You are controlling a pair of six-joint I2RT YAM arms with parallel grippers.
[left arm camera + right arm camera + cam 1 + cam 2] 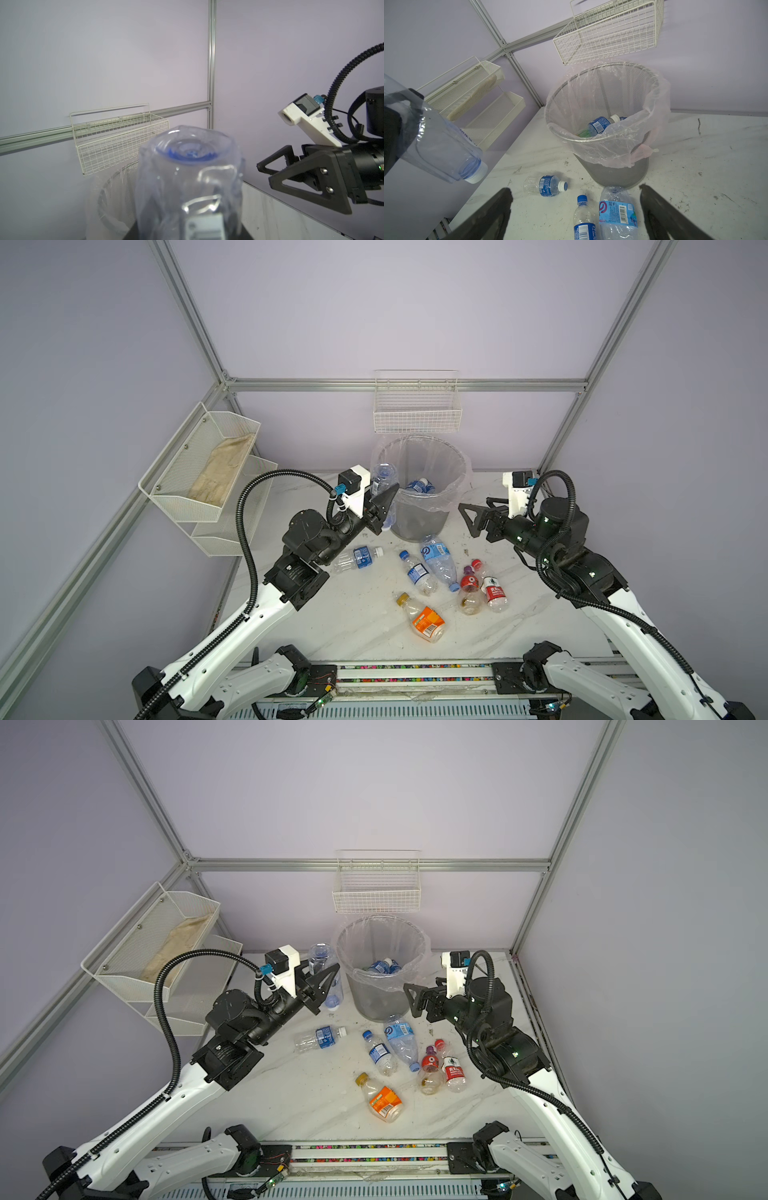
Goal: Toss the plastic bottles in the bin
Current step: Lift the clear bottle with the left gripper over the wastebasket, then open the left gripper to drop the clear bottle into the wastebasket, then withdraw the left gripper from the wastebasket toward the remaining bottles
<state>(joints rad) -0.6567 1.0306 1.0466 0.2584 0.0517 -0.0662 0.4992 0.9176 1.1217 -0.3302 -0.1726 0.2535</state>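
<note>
My left gripper is going to drop the large clear plastic bottle onto the blue-labelled bottles inside the bin (427,479).
My left gripper (388,499) (328,981) is shut on a large clear plastic bottle (383,481) (320,959) (189,176) (442,145). It holds the bottle base up and cap down, just left of the rim of the bin (419,522) (374,1004) (612,172). Blue-labelled bottles (419,486) (600,124) lie inside the bin. My right gripper (467,516) (411,999) (574,191) stands open and empty at the bin's right side. In front of the bin several bottles lie on the table: blue-labelled ones (357,559) (417,572) (438,562), red-labelled ones (469,589) (494,593) and an orange-labelled one (424,618).
A white wire basket (417,410) hangs on the back wall right above the bin. Two mesh shelves (203,464) are fixed to the left wall, and the upper one holds a cloth. A rail (415,674) runs along the table's front edge.
</note>
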